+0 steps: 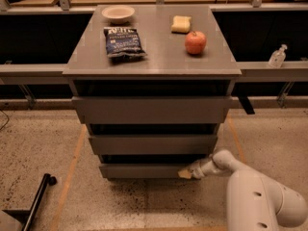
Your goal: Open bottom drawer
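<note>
Next, my gripper backs off and takes the drawer's upper edge (181, 164) before pulling, because its fingers are low on the front of the closed bottom drawer, below that edge.
The grey cabinet has three handleless drawer fronts. The bottom drawer (144, 170) is the lowest and narrowest, just above the floor. The middle drawer front (151, 144) and the tall top drawer front (151, 109) sit above it. My gripper (186, 173) reaches in from the right on a white arm (255, 196). Its pale tips are at the right end of the bottom drawer front, near its lower edge.
On the cabinet top (159, 61) lie a white bowl (118, 13), a blue chip bag (123, 42), a yellow sponge (181, 24) and a red apple (195, 42). A sanitizer bottle (277, 57) stands on the right ledge. A black pole (36, 201) lies on the floor at the lower left.
</note>
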Controlling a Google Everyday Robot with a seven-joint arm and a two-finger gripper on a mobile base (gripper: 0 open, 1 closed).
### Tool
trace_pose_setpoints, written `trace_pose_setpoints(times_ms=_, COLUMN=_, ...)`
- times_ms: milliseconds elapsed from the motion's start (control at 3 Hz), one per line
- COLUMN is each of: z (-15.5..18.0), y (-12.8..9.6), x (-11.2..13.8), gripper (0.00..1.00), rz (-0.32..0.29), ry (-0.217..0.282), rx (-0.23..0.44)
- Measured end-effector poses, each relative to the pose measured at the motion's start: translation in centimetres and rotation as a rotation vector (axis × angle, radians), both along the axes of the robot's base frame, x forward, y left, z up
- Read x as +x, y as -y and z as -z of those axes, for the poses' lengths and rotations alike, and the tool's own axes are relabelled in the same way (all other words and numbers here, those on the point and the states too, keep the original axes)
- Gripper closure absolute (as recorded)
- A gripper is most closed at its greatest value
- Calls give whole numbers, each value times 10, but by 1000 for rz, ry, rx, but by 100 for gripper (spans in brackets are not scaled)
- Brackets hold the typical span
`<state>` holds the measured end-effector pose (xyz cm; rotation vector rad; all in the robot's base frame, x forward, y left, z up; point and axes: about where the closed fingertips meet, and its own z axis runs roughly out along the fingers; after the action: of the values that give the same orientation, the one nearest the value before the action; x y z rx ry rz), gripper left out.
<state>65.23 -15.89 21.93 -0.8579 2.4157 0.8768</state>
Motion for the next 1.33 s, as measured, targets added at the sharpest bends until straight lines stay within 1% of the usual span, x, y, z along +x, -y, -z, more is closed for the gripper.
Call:
trace_pose_setpoints(times_ms=333, z=1, y=-4, x=-1, gripper=86, rz=9, ry=27, rx=27)
trace_pose_setpoints(times_ms=667, z=-23, y=-11, x=-1, gripper=56, rz=-2, ry=98, rx=48)
trace_pose_setpoints(times_ms=1000, z=-39, y=-16, x=-4, gripper=32, rz=-8, ry=136, rx=56)
trace_pose_setpoints(times_ms=1333, z=-45, y=-15, x=-1, gripper=9, rz=-7, ry=153, rx=55)
